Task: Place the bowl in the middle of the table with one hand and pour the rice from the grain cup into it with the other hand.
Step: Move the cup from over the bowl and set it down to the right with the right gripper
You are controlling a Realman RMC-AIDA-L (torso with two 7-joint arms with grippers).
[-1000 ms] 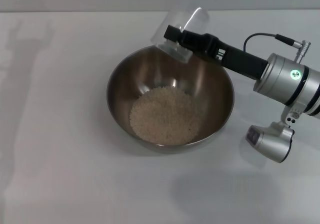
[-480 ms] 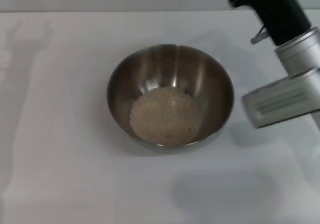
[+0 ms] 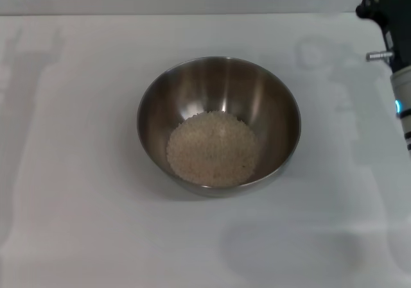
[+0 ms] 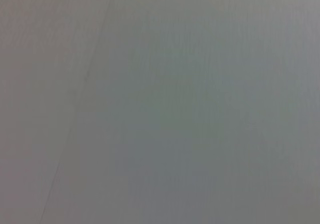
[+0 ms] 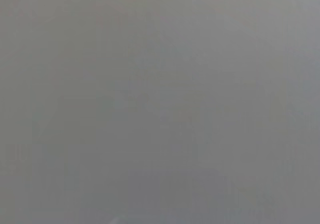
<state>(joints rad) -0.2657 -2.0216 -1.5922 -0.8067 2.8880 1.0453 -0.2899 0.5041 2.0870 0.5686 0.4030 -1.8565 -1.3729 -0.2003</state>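
I need to set the grain cup on the table (image 3: 297,81) with my right gripper, beside the bowl's far rim, toward my right arm.
The stainless-steel bowl (image 3: 218,122) stands upright in the middle of the white table (image 3: 77,224) in the head view. A pale mound of rice (image 3: 212,148) lies in its bottom. My right arm (image 3: 390,18) shows only as a black and silver part at the far right top edge, well away from the bowl. The grain cup is out of view. My left arm is out of view. Both wrist views show only a plain grey surface.
Faint shadows of the arms fall on the table at the left (image 3: 26,95) and at the right behind the bowl (image 3: 327,76). The table's far edge (image 3: 192,14) runs along the top of the head view.
My right arm, which held the tilted clear cup over the bowl's far rim, has lifted and pulled back to the upper right. The cup has left the view. The bowl and rice have not moved.
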